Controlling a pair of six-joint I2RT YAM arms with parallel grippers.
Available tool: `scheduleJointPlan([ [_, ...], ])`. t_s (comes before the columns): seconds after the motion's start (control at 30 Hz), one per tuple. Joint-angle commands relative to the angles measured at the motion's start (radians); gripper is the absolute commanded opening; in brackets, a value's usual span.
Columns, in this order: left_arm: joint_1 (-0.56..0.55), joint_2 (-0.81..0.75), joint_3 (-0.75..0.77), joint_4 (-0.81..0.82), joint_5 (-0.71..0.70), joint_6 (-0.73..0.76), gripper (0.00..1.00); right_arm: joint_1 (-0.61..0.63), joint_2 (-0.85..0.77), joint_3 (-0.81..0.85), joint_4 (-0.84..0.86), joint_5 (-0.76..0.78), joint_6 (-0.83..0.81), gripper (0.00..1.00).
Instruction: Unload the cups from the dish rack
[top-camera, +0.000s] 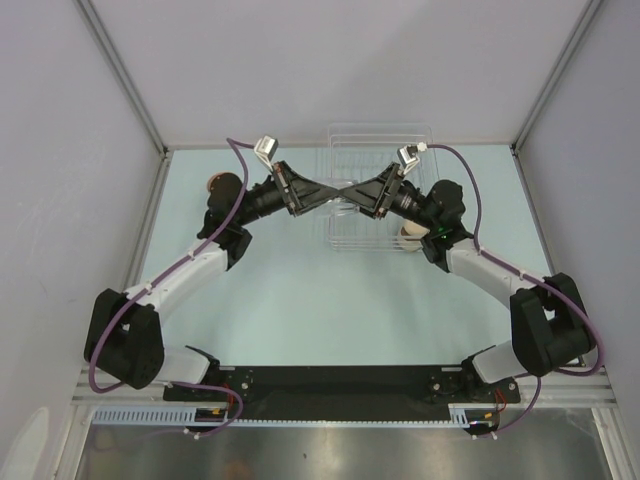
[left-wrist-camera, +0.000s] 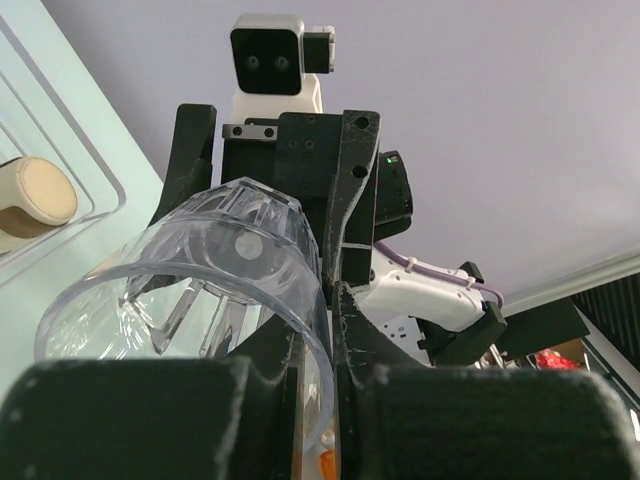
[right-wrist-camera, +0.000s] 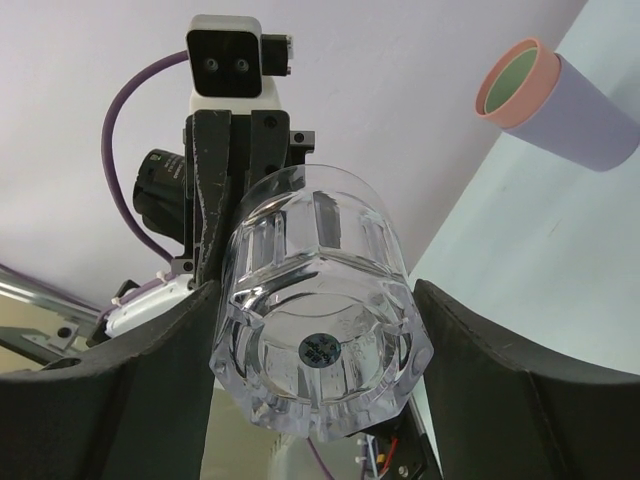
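Note:
My left gripper will set the clear ribbed cup down and let go of it on the table (top-camera: 269, 209) next to the lilac cup, toward the dish rack.
A clear ribbed cup (right-wrist-camera: 318, 330) hangs in the air between both grippers, above the clear dish rack (top-camera: 380, 135). My left gripper (left-wrist-camera: 335, 330) is shut on the cup's rim (left-wrist-camera: 190, 300), one finger inside and one outside. My right gripper (right-wrist-camera: 315, 290) is opening around the cup's base from the other end, its fingers (right-wrist-camera: 470, 360) letting go of both sides. From above, the two grippers cross at the rack's left side (top-camera: 343, 192). A beige cup (top-camera: 410, 232) lies in the rack; it also shows in the left wrist view (left-wrist-camera: 35, 195). A lilac cup with salmon and green cups nested inside (right-wrist-camera: 560, 100) lies on the table.
The nested cups show from above behind my left arm's wrist (top-camera: 215, 183). Grey walls close in the pale green table (top-camera: 300, 300) on three sides. Both arms reach inward over the table's middle, cables looping above them.

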Motion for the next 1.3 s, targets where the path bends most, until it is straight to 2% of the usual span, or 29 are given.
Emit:
scheduleJointPlan([
  [0.0, -0.006, -0.029, 0.049, -0.003, -0.029, 0.113, 0.0, -0.022, -0.078, 0.049, -0.118, 0.016, -0.027, 0.76],
  [0.1, -0.005, -0.034, 0.047, -0.011, -0.029, 0.116, 0.0, -0.066, -0.098, 0.043, -0.121, 0.005, -0.022, 0.77],
  [0.17, -0.005, -0.034, 0.044, -0.011, -0.032, 0.116, 0.0, -0.076, -0.104, 0.035, -0.095, -0.007, -0.021, 0.4],
  [0.2, -0.005, -0.035, 0.043, -0.011, -0.035, 0.116, 0.0, -0.076, -0.104, 0.035, -0.098, -0.009, -0.018, 0.34],
  [0.23, -0.005, -0.035, 0.043, -0.009, -0.037, 0.118, 0.0, -0.076, -0.108, 0.034, -0.105, -0.006, -0.018, 0.36],
  [0.27, -0.005, -0.035, 0.043, -0.014, -0.04, 0.116, 0.0, -0.077, -0.109, 0.031, -0.109, 0.0, -0.019, 0.45],
  [0.33, -0.005, -0.035, 0.046, -0.015, -0.04, 0.116, 0.0, -0.079, -0.117, 0.015, -0.127, 0.011, -0.021, 0.73],
  [0.4, -0.005, -0.035, 0.053, -0.021, -0.038, 0.118, 0.0, -0.091, -0.123, 0.003, -0.122, 0.014, -0.01, 0.8],
  [0.43, -0.005, -0.037, 0.053, -0.024, -0.037, 0.121, 0.01, -0.099, -0.124, -0.009, -0.112, 0.014, 0.008, 0.87],
  [0.63, -0.005, -0.038, 0.047, -0.024, -0.038, 0.118, 0.0, -0.149, -0.12, -0.074, 0.034, 0.008, 0.129, 0.91],
  [0.77, -0.005, -0.04, 0.061, -0.041, -0.052, 0.138, 0.01, -0.166, -0.134, -0.063, 0.028, 0.005, 0.108, 0.9],
  [0.8, -0.005, -0.041, 0.078, -0.145, -0.06, 0.168, 0.0, -0.172, -0.144, -0.048, -0.068, 0.011, 0.076, 0.9],
  [0.83, -0.005, -0.046, 0.152, -0.252, -0.075, 0.22, 0.0, -0.174, -0.153, 0.015, -0.16, 0.019, -0.033, 0.89],
  [0.87, -0.005, -0.047, 0.203, -0.367, -0.145, 0.362, 0.01, -0.172, -0.176, 0.047, -0.249, 0.034, -0.095, 0.89],
  [0.9, -0.006, -0.043, 0.26, -0.612, -0.193, 0.435, 0.0, -0.166, -0.181, 0.096, -0.464, 0.086, -0.179, 0.88],
  [0.93, -0.006, -0.032, 0.388, -0.744, -0.245, 0.501, 0.0, -0.159, -0.181, 0.147, -0.587, 0.124, -0.255, 0.88],
  [0.97, -0.006, 0.01, 0.455, -0.856, -0.362, 0.615, 0.0, -0.151, -0.18, 0.238, -0.687, 0.164, -0.392, 0.88],
  [1.0, -0.006, 0.037, 0.519, -1.053, -0.417, 0.662, 0.0, -0.14, -0.177, 0.274, -0.837, 0.269, -0.442, 0.87],
  [1.03, -0.006, 0.064, 0.643, -1.143, -0.48, 0.701, 0.0, -0.11, -0.166, 0.309, -0.925, 0.336, -0.481, 0.86],
  [1.07, -0.006, 0.13, 0.694, -1.225, -0.571, 0.762, 0.01, -0.102, -0.158, 0.373, -1.029, 0.386, -0.539, 0.86],
  [1.1, -0.008, 0.156, 0.742, -1.353, -0.624, 0.785, 0.0, -0.091, -0.14, 0.391, -1.061, 0.457, -0.553, 0.85],
  [1.13, -0.008, 0.19, 0.818, -1.411, -0.667, 0.802, 0.0, -0.077, -0.134, 0.411, -1.087, 0.492, -0.564, 0.85],
  [1.2, -0.009, 0.259, 0.869, -1.535, -0.789, 0.837, 0.0, -0.073, -0.117, 0.437, -1.139, 0.545, -0.582, 0.85],
  [1.27, -0.009, 0.287, 0.885, -1.555, -0.837, 0.885, 0.0, -0.071, -0.109, 0.442, -1.156, 0.551, -0.588, 0.84],
])
